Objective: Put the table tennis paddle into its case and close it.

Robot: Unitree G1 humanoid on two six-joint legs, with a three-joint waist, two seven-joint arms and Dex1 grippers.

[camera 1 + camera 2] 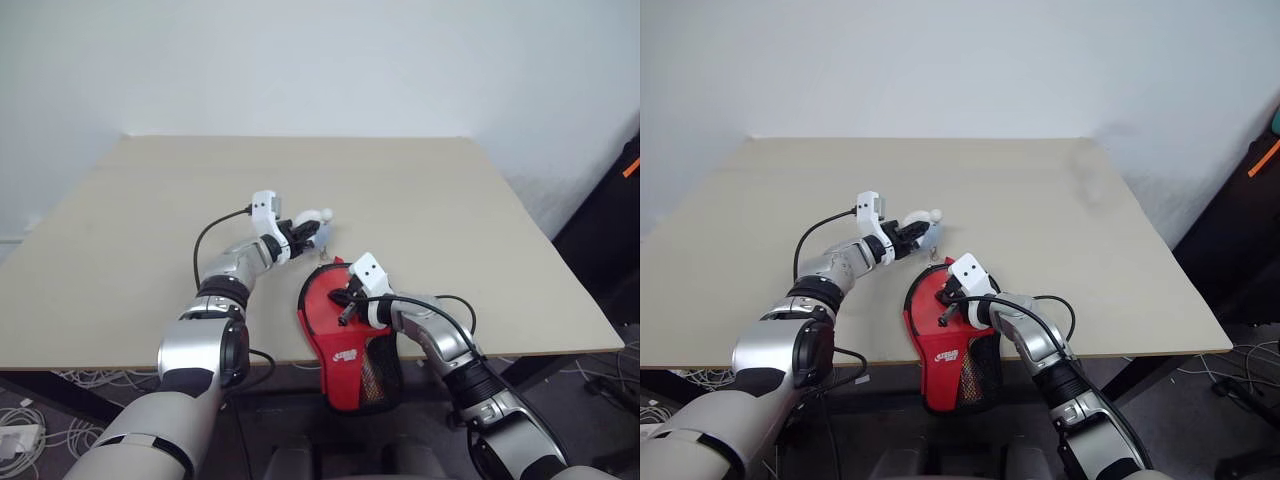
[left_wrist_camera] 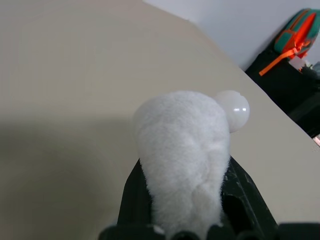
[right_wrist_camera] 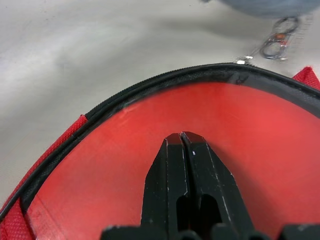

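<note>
The robot's left gripper should release the pale fuzzy lump on the case's far black zip rim (image 1: 358, 272), next to the right gripper.
The case (image 1: 345, 385), a red pouch with a black mesh pocket and white logo, lies at the table's front edge, its narrow end hanging over. Inside its black zip rim (image 3: 125, 97) shows the smooth red face of the paddle (image 3: 260, 165), seen through the case's clear window. My right gripper (image 1: 347, 307) is shut, empty, with its fingertips (image 3: 175, 142) over that red face. Just beyond the case, my left gripper (image 1: 303, 236) is shut on a pale fuzzy lump (image 2: 182, 145) with a white ball (image 2: 234, 110) at its end. A metal ring (image 3: 277, 42) links the lump to the zip.
The beige table (image 1: 150, 230) stretches wide behind and to both sides of the case. An orange and green bag (image 2: 295, 32) sits on dark gear off the table's right side. Cables lie on the floor (image 1: 30, 425) at the left.
</note>
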